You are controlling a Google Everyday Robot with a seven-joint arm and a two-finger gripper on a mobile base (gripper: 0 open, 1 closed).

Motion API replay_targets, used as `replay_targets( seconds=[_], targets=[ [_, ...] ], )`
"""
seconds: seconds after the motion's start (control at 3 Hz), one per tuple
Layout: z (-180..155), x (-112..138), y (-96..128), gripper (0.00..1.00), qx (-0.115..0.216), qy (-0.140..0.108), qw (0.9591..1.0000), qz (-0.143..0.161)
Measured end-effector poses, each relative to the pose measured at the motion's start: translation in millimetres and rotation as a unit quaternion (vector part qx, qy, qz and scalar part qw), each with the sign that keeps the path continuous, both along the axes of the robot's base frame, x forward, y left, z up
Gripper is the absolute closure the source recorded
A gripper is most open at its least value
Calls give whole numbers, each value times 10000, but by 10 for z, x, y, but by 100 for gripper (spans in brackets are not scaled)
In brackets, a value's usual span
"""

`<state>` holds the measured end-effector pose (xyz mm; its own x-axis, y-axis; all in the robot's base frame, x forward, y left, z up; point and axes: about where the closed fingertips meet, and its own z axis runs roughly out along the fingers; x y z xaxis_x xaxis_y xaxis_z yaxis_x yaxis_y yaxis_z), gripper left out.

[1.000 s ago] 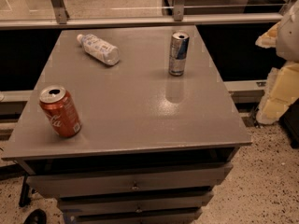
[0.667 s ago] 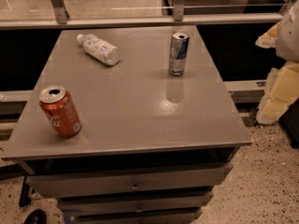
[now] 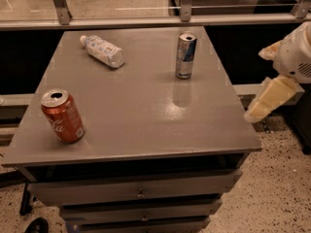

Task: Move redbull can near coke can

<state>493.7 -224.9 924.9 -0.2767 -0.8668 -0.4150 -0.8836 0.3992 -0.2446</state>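
My gripper will next move to the redbull can and close around its body point(image 3: 184, 60) a little below the middle, keeping its top rim clear.
The redbull can point(image 3: 185, 55), slim, silver and blue, stands upright at the far right of the grey table top point(image 3: 141, 115). The coke can point(image 3: 62, 116), red-orange with white script, stands upright near the front left corner. The two cans are far apart. My gripper point(image 3: 266, 102), cream-coloured on a white arm, hangs off the table's right edge, to the right of the redbull can and nearer the front. It holds nothing that I can see.
A clear plastic bottle point(image 3: 102, 50) lies on its side at the far left of the table. Drawers point(image 3: 138, 193) sit under the top. A metal rail point(image 3: 146, 21) runs behind the table. Speckled floor lies to the right.
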Motion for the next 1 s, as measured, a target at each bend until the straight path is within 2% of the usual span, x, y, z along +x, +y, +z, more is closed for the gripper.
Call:
replay_targets(
  seconds=[0.33,0.67,1.0],
  targets=[
    [-195,559,30,0,813,-401,9955,-277],
    [-159,1225,219,0,1761,-914,9789,-496],
    [-86,1656,494,0,2599,-1155,9568,-600]
  ],
)
